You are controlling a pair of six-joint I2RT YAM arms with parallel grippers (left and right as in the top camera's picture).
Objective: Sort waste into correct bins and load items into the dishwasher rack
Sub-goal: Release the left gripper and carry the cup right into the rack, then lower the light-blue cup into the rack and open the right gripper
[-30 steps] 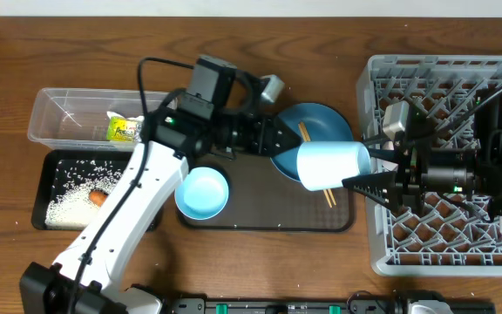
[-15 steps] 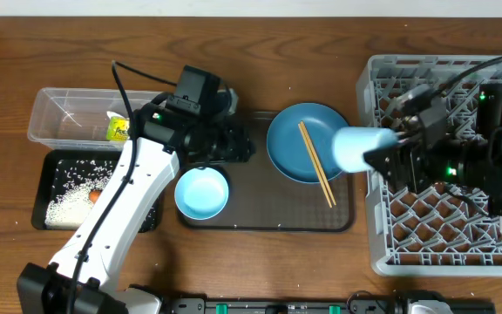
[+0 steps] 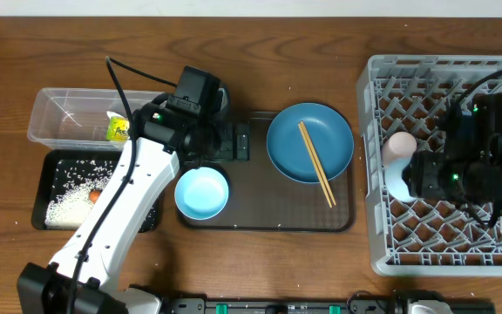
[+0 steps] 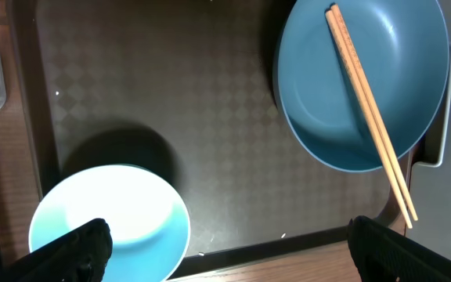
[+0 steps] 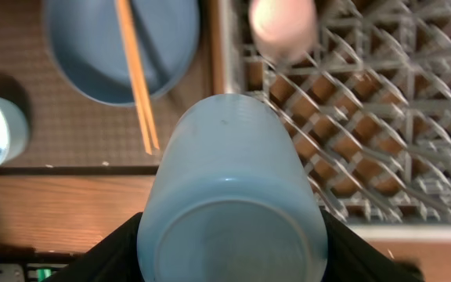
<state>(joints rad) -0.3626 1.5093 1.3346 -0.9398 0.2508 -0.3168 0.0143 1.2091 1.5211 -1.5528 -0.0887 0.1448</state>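
Note:
I will use my right gripper to let go of the light-blue cup in the rack's corner (image 3: 399, 221) closest to the brown tray, below the pinkish-white cup.
My right gripper (image 5: 233, 252) is shut on the light-blue cup (image 5: 233, 188), bottom toward the camera, over the left edge of the grey dishwasher rack (image 3: 443, 96). The cup (image 3: 395, 183) sits just below the pinkish-white cup (image 3: 401, 144) standing in the rack. My left gripper (image 4: 237, 251) hangs open and empty over the brown tray (image 4: 171, 86), between the small light-blue bowl (image 4: 124, 215) and the blue plate (image 4: 343, 102). Wooden chopsticks (image 3: 318, 164) lie across the plate (image 3: 290, 139). The wrapper (image 3: 120, 129) is in the clear tub (image 3: 64, 113). Rice (image 3: 68, 194) and the carrot (image 3: 95, 197) are in the black tray (image 3: 46, 166).
The brown serving tray (image 3: 268, 205) lies between the bins on the left and the rack on the right, with the bowl (image 3: 202, 193) at its near left corner. My left arm reaches in from the front left. Cables run over the rack's right side.
My left gripper opened, let go of the light-blue cup and drew back left off the plate. My right gripper carried the cup right to the rack's left edge.

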